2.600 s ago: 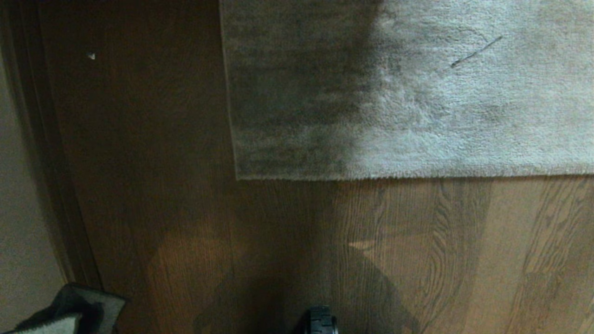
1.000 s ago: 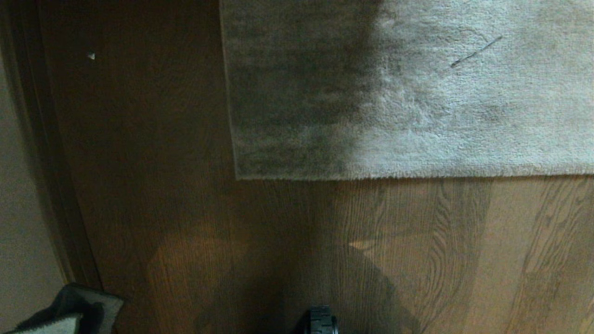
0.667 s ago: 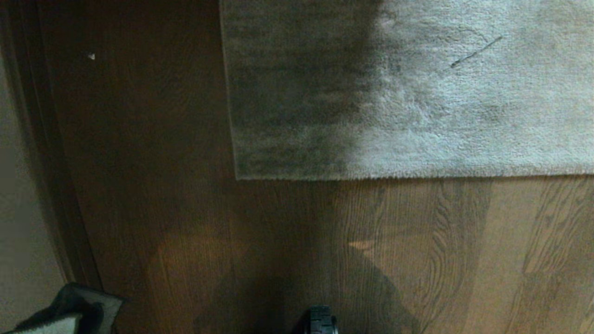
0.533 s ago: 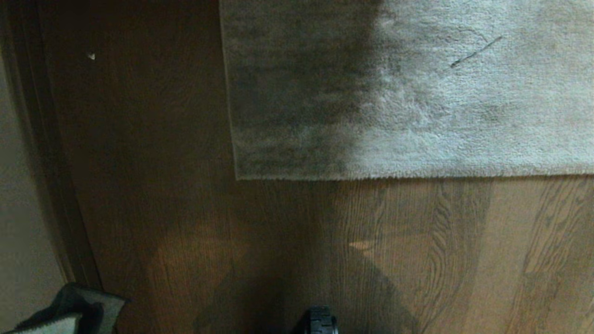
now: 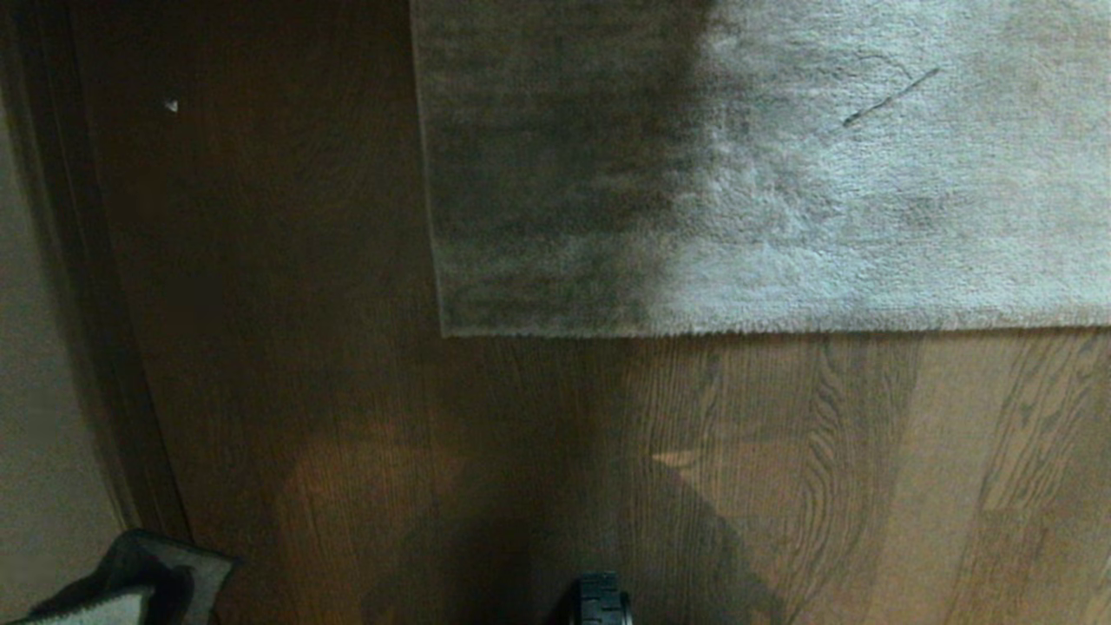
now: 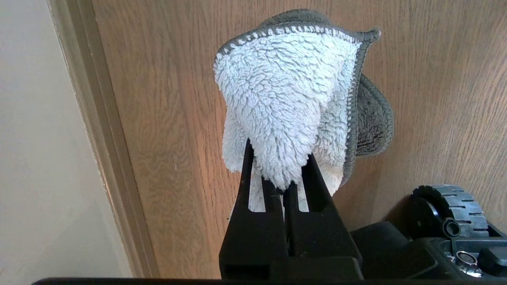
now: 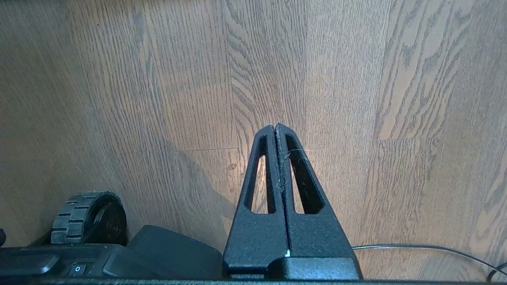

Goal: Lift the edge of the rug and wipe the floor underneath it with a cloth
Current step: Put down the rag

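My left gripper should let the cloth go on the wood floor (image 5: pixel 304 332) between the dark baseboard and the near corner of the rug. The cloth hangs above the floor by the wall.
The light grey shaggy rug (image 5: pixel 781 174) lies flat across the top of the head view. Its rug edge (image 5: pixel 764 331) runs straight along the brown wood floor (image 5: pixel 781 469), with a corner at the left. The cloth (image 6: pixel 285 91), fluffy white with a grey back and stitched border, hangs in my left gripper (image 6: pixel 279 152), which is shut on it above the floor (image 6: pixel 166 118) by the wall. In the head view the cloth (image 5: pixel 130 590) peeks in at the bottom left corner. My right gripper (image 7: pixel 275 126) is shut and empty over bare floor (image 7: pixel 396 99), away from the rug.
A wall (image 5: pixel 35 434) and dark baseboard (image 5: pixel 95 347) run down the left side. My base's wheels (image 5: pixel 599 603) (image 7: pixel 89 217) (image 6: pixel 451 206) sit near both grippers. A thin cable (image 7: pixel 416 247) lies on the floor. A white speck (image 5: pixel 171 105) lies left of the rug.
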`<state>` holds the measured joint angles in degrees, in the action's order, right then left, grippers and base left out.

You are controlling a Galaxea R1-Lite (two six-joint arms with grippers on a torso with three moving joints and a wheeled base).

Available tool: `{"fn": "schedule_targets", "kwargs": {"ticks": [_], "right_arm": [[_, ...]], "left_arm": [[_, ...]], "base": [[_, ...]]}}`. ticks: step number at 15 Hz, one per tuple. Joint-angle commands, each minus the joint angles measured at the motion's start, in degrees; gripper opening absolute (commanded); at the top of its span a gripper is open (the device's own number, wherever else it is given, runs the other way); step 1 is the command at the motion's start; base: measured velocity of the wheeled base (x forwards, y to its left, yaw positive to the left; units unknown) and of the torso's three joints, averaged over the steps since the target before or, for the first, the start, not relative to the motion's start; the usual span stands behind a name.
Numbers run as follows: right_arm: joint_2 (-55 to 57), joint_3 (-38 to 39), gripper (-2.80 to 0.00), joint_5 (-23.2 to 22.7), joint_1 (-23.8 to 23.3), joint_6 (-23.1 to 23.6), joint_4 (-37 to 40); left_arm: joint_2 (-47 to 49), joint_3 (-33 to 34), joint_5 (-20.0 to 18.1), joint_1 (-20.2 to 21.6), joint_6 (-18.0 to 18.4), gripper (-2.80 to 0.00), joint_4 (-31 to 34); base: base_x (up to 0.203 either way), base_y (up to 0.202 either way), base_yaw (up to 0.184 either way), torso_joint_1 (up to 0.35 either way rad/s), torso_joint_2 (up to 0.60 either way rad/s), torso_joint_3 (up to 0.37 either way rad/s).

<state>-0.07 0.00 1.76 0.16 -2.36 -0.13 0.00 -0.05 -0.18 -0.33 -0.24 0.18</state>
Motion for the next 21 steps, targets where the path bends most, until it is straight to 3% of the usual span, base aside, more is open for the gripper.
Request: {"fn": "schedule_targets", "kwargs": {"ticks": [1,7,12,16,21], "right_arm": [[0.1,0.0,-2.80,0.1,0.0,0.0,0.0],[0.1,0.0,-2.80,0.0,0.0,0.0,0.0],[0.1,0.0,-2.80,0.0,0.0,0.0,0.0],[0.1,0.0,-2.80,0.0,0.0,0.0,0.0],[0.1,0.0,-2.80,0.0,0.0,0.0,0.0]], "left_arm": [[0.0,0.0,-0.1,0.0,-0.1,-2.80,-0.1],[1.0,-3.2,-1.9,0.0,0.0,-2.80,1.9],[18.1,-8.3,-2.6,-1.0,0.3,-2.80,-0.5],[37.0,-8.2,-2.6,-1.4,1.8,-2.80,-14.6],[63.3,-6.3,-2.6,-1.1,3.8,-2.80,-42.9]], "base": [[0.000,0.000,0.000,0.000,0.00,0.000],[0.000,0.000,0.000,0.000,0.00,0.000],[0.000,0.000,0.000,0.000,0.00,0.000],[0.000,0.000,0.000,0.000,0.00,0.000],[0.000,0.000,0.000,0.000,0.00,0.000]]}}
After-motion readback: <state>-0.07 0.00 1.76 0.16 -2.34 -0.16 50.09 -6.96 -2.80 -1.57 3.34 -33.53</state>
